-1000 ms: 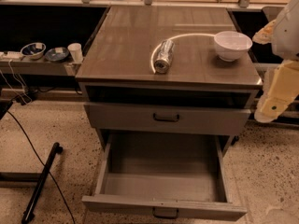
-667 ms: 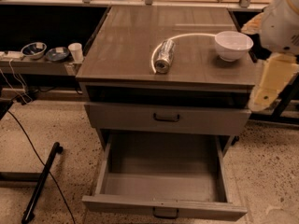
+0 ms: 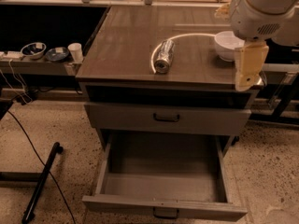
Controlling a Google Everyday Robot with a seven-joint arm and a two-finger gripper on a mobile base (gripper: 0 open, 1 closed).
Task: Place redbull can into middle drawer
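Note:
The robot's gripper needs to next go to the redbull can on the cabinet top and grab its body (image 3: 165,54), behind the shiny round end of the can.
The redbull can (image 3: 164,56) lies on its side on the brown cabinet top (image 3: 126,41), its shiny round end toward me, next to a thin white curved line. The middle drawer (image 3: 163,185), the lowest tier, is pulled out and its grey tray holds nothing. My gripper (image 3: 246,69) hangs from the white arm (image 3: 259,8) at the upper right, over the cabinet top's right front corner. It is well to the right of the can and does not touch it. It holds nothing that I can see.
A white bowl (image 3: 225,44) sits on the cabinet top right of the can, partly behind my arm. The handled grey drawer (image 3: 167,118) above the open one is closed. A side shelf on the left holds two small bowls (image 3: 33,49) and a white cup (image 3: 74,51). A black pole (image 3: 41,183) lies on the floor.
My arm has moved left and toward the cabinet, from beyond its right side to over its right front corner, now covering part of the bowl. The can and the drawers have not moved.

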